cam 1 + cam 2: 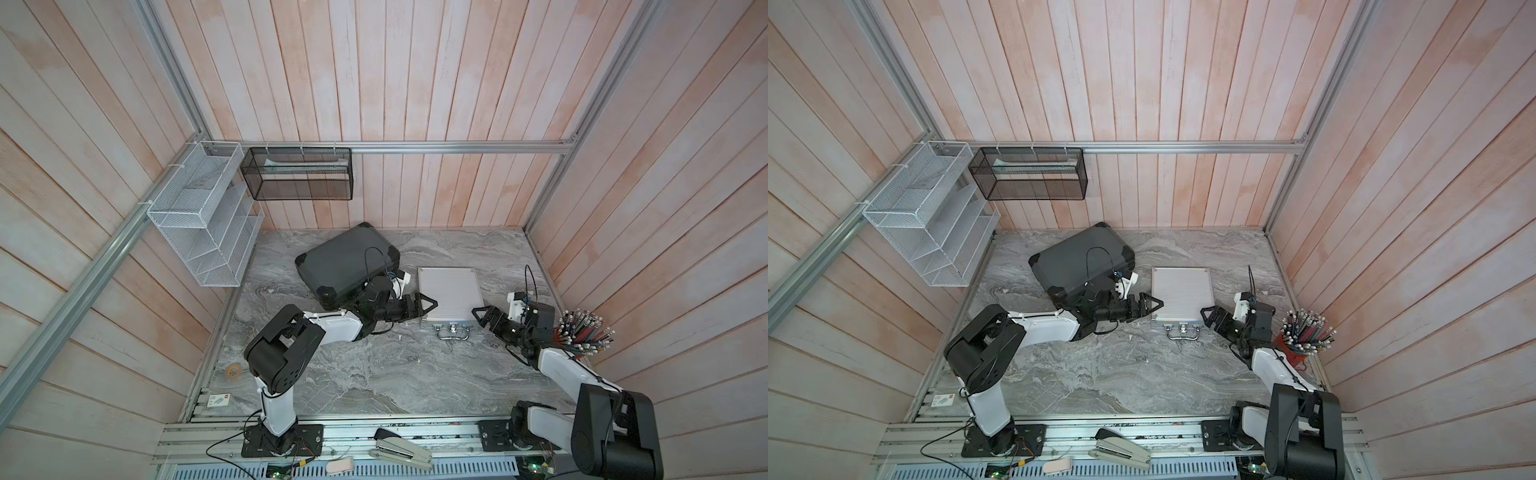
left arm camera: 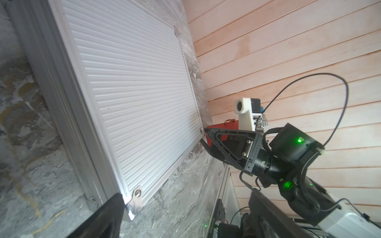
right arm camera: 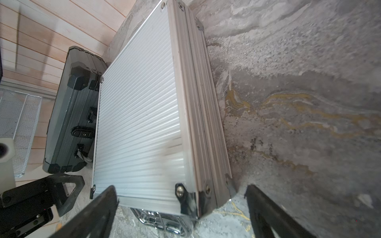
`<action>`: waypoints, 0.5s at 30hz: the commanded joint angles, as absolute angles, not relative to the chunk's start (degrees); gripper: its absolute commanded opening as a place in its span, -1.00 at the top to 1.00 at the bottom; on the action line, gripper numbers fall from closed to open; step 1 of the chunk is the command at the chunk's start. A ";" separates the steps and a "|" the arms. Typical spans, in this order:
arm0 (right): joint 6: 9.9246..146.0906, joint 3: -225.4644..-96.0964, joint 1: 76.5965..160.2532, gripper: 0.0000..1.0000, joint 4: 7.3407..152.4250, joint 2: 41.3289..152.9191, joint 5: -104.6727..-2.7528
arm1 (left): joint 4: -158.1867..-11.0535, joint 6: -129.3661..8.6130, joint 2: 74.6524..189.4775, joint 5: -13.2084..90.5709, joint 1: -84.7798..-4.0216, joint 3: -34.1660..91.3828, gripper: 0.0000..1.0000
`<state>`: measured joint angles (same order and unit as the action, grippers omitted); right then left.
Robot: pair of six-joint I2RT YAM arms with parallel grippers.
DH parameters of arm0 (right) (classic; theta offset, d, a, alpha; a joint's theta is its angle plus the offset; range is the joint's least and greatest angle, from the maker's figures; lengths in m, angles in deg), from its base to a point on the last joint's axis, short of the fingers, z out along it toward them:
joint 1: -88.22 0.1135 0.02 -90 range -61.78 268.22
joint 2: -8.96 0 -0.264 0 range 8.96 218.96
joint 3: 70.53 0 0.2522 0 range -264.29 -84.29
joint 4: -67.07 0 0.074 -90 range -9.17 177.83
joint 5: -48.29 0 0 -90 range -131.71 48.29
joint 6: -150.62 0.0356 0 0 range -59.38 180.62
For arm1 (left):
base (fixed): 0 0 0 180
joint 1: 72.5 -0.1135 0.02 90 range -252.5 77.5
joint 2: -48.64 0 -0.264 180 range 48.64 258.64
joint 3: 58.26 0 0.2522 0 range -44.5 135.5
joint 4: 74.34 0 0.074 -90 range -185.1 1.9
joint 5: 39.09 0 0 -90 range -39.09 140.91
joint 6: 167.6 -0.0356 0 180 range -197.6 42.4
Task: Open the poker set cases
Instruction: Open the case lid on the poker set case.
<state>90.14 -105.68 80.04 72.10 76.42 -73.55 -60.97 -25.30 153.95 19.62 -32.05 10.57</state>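
The silver case's corner has both lid and base between my right gripper's fingers, so next I take only the lid's edge (image 3: 198,186) with that right gripper and raise it.
Both poker set cases lie closed on the marble table. The larger dark grey case (image 1: 340,262) (image 1: 1077,259) (image 3: 68,115) sits skewed at the back. Right of it lies the ribbed silver case (image 1: 449,293) (image 1: 1181,293) (image 2: 127,92) (image 3: 140,123), its chrome handle (image 1: 451,332) (image 3: 162,221) facing the front. My left gripper (image 1: 429,305) (image 1: 1155,305) (image 2: 185,216) (image 3: 61,185) is open at the silver case's near left corner. At the near right corner my right gripper (image 1: 478,313) (image 1: 1207,313) (image 3: 180,189) (image 2: 214,140) is open, its fingers either side of that corner.
A red cup of pencils (image 1: 582,332) (image 1: 1304,332) stands close behind the right wrist. A white wire rack (image 1: 203,216) and a black mesh basket (image 1: 297,174) hang on the back left walls. A stapler (image 1: 399,451) lies on the front rail.
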 commanded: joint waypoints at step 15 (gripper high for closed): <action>89.02 -106.10 79.70 -0.69 71.17 78.12 -80.91 | -67.42 -27.08 156.18 21.56 -32.36 12.95 -1.00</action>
